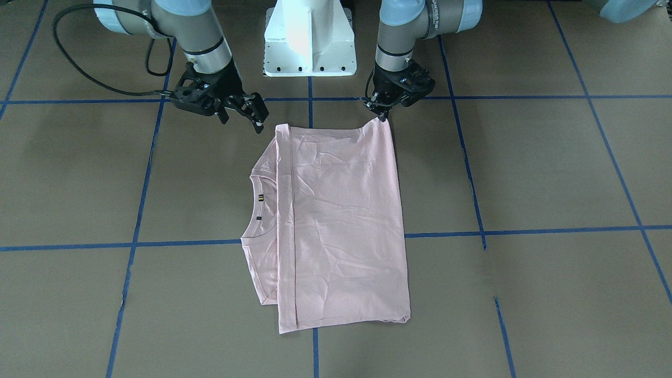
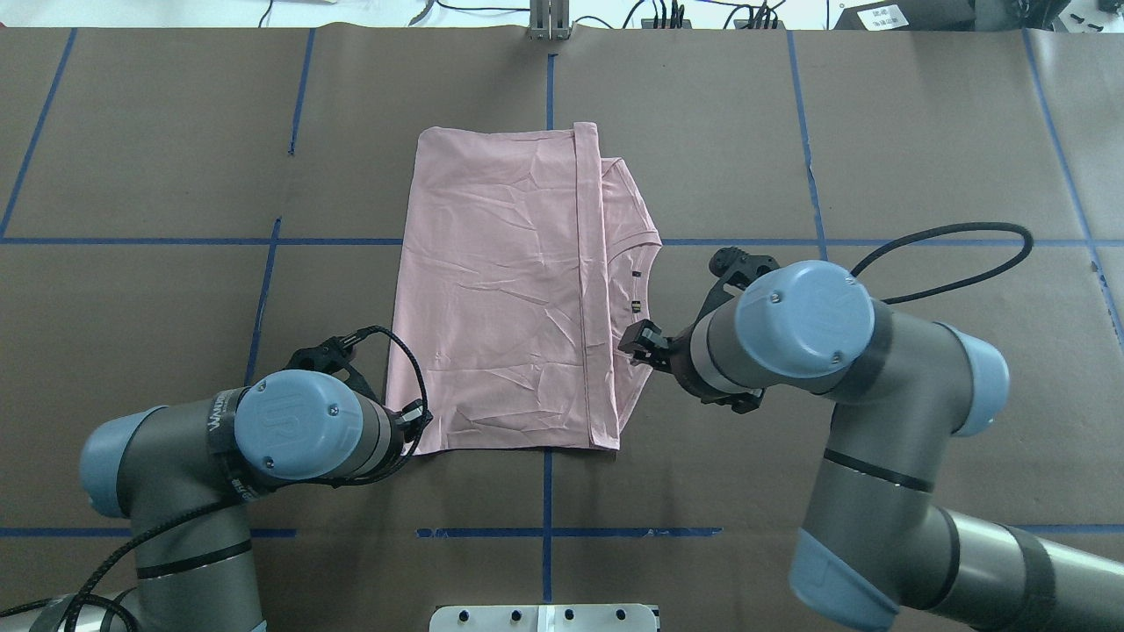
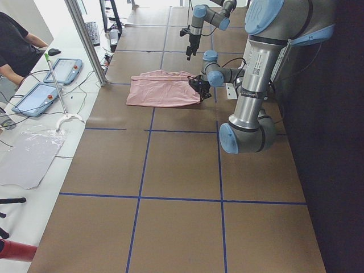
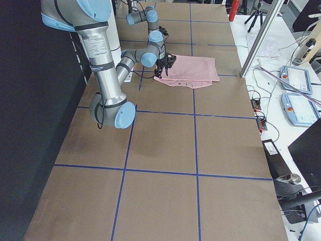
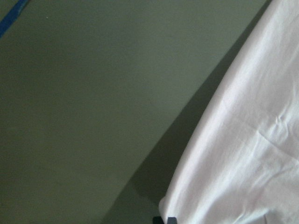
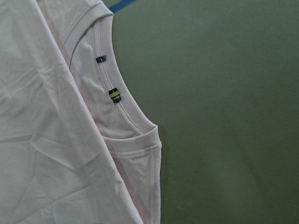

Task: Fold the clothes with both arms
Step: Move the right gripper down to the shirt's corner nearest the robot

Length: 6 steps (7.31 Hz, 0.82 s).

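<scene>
The robot's right gripper needs to close on the hem's robot-side end (image 1: 287, 129), at the light pink T-shirt's collar-side corner near the white pedestal base.
The light pink T-shirt (image 1: 341, 220) (image 2: 500, 290) lies folded flat on the brown table, with its hem edge laid across near the ribbed collar (image 6: 124, 109). My left gripper (image 1: 382, 113) (image 2: 411, 423) sits low at the shirt's corner nearest the robot, shut on the fabric; the left wrist view shows that corner (image 5: 243, 154) close up. My right gripper (image 1: 244, 113) (image 2: 637, 342) hangs open above the table, just off the collar-side corner and holding nothing. The print is hidden.
The white pedestal base (image 1: 310, 37) stands between the arms. A black cable (image 1: 79, 68) loops off the right arm. Blue tape lines (image 1: 315, 241) grid the table. A person (image 3: 17, 45) and tablets (image 3: 62, 71) are at a side bench.
</scene>
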### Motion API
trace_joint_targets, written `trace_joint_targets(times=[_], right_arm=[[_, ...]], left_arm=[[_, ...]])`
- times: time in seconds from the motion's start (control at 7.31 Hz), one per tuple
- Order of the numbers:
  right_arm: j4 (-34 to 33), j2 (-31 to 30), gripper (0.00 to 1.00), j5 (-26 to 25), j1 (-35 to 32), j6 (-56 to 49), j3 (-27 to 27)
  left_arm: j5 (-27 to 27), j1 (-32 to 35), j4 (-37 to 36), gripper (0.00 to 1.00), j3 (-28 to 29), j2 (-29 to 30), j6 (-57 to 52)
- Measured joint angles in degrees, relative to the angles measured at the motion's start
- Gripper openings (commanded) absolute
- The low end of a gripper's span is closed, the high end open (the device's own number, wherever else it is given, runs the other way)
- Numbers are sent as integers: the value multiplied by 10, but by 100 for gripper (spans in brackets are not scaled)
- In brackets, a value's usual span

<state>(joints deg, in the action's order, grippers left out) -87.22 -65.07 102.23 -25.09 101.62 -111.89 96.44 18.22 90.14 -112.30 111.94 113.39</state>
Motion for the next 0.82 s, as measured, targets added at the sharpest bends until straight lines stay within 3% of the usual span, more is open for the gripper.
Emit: trace_joint_targets(times=[0.82], right_arm=[[-21,92,100,-11,56,30,120]], left_arm=[[-3,-4,1,0,1,1,-1]])
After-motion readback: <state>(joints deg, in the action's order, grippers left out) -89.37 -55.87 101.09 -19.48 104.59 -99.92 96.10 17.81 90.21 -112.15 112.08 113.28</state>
